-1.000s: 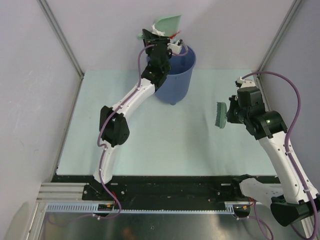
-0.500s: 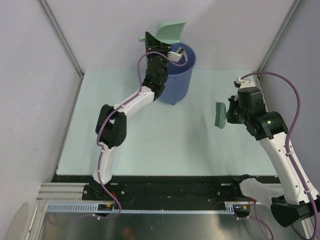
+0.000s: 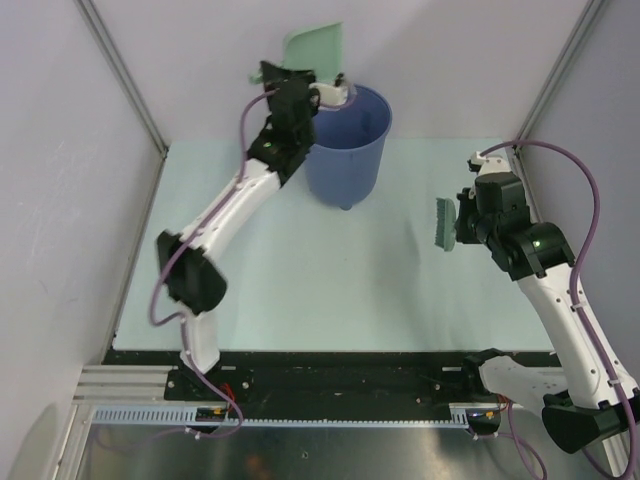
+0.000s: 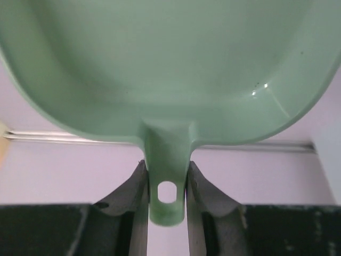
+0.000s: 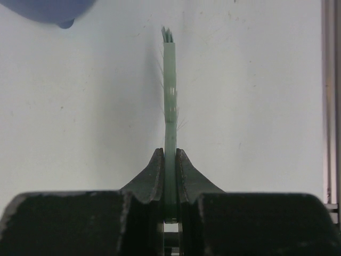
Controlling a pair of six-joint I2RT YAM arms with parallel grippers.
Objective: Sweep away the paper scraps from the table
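Note:
Next, I release the mint-green dustpan from my left gripper on the bare table [image 3: 270, 257] between the blue bucket and the black front edge.
My left gripper [image 3: 297, 88] [image 4: 166, 173] is shut on the handle of the mint-green dustpan [image 3: 315, 47] [image 4: 170, 64]. It holds the pan high at the back, just left of the blue bucket's rim [image 3: 372, 100]. The pan's inside shows bare in the left wrist view. My right gripper [image 3: 468, 222] [image 5: 170, 160] is shut on a thin green brush [image 3: 446, 222] [image 5: 169, 85], held edge-on above the table [image 3: 300, 270] at the right. No paper scraps show in any view; the bucket's inside is mostly hidden.
The tall blue bucket [image 3: 345, 150] [image 5: 48, 8] stands at the back middle of the table. Grey walls close in the back and both sides. A metal rail [image 5: 330, 101] runs along the right edge, and a black front edge [image 3: 330, 358] lies by the arm bases.
My left arm has swung the dustpan left, off the bucket's mouth to its left rim. Red bits seen at the pan a second ago are gone from view. The right arm barely moved.

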